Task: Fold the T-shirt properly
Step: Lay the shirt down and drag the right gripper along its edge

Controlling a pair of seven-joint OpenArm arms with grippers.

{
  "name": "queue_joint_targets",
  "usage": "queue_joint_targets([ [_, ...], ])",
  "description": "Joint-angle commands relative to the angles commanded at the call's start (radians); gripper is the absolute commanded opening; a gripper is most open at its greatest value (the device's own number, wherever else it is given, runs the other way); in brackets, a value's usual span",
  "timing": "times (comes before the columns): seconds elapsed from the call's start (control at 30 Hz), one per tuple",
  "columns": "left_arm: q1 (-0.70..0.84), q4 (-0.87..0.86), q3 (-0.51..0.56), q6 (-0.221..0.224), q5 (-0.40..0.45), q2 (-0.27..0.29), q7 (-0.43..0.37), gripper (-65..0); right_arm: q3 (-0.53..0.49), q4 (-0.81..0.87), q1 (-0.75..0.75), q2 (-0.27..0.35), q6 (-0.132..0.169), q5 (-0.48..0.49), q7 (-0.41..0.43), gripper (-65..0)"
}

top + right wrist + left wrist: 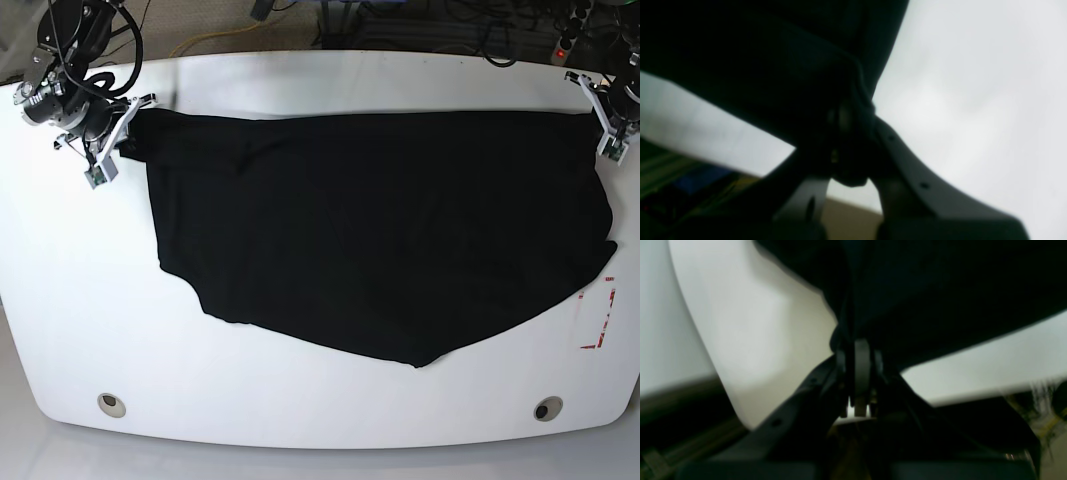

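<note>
Next, my right gripper lets go of the T-shirt's corner on the black cloth just inside the shirt's stepped side edge (222, 245).
The black T-shirt (380, 230) lies stretched wide across the white table (300, 400), its top edge pulled taut between both arms and its lower part sagging to a point near the front. At the shirt's right corner in the base view, my left gripper (601, 124) is shut on the fabric; the left wrist view shows its fingers (862, 356) pinching bunched black cloth (940, 290). My right gripper (128, 126) is shut on the shirt's left corner, and in the right wrist view dark cloth (756, 66) is gathered at the gripper (853, 113).
Two round holes (112, 404) (547, 408) sit near the table's front edge. Red tape marks (600, 320) lie at the right edge. Cables (420, 30) and a power strip run behind the table's back edge.
</note>
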Motion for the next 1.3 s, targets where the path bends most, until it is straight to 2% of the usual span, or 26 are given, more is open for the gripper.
queue_joint_targets([
  [0.23,0.031,0.000,-0.018,0.000,0.051,0.055,0.000,-65.0,-0.002,0.040,-0.038,-0.015,0.000,0.029,0.028,-65.0],
  [0.4,0.023,0.003,-0.023,0.000,0.049,0.064,0.000,-65.0,-0.005,0.044,0.031,-0.034,0.000,0.120,0.021,-65.0],
  [0.5,-0.026,-0.002,-0.064,0.000,0.049,0.069,0.000,-65.0,-0.031,0.041,0.087,-0.061,0.000,0.124,0.020,-65.0],
  [0.57,-0.068,-0.023,-0.098,0.000,0.049,0.089,0.000,-65.0,-0.060,0.040,0.127,-0.078,0.000,0.103,0.020,-65.0],
  [0.67,-0.167,-0.041,-0.132,0.000,0.054,0.091,0.000,-65.0,-0.097,0.034,0.176,-0.110,0.000,0.041,0.021,-65.0],
  [0.8,-0.249,-0.051,-0.132,0.000,0.055,0.089,0.000,-65.0,-0.144,-0.048,0.255,-0.147,0.000,-0.043,0.028,-65.0],
  [1.0,-0.285,-0.055,-0.132,0.000,0.055,0.087,0.000,-65.0,-0.201,-0.206,0.347,-0.169,0.000,-0.060,0.086,-65.0],
  [1.17,-0.287,-0.083,-0.135,0.000,0.055,0.087,0.000,-65.0,-0.244,-0.307,0.442,-0.173,0.000,-0.063,0.103,-65.0],
  [1.3,-0.324,-0.161,-0.140,0.000,0.055,0.052,0.000,-65.0,-0.284,-0.388,0.509,-0.172,0.000,-0.063,0.146,-65.0],
])
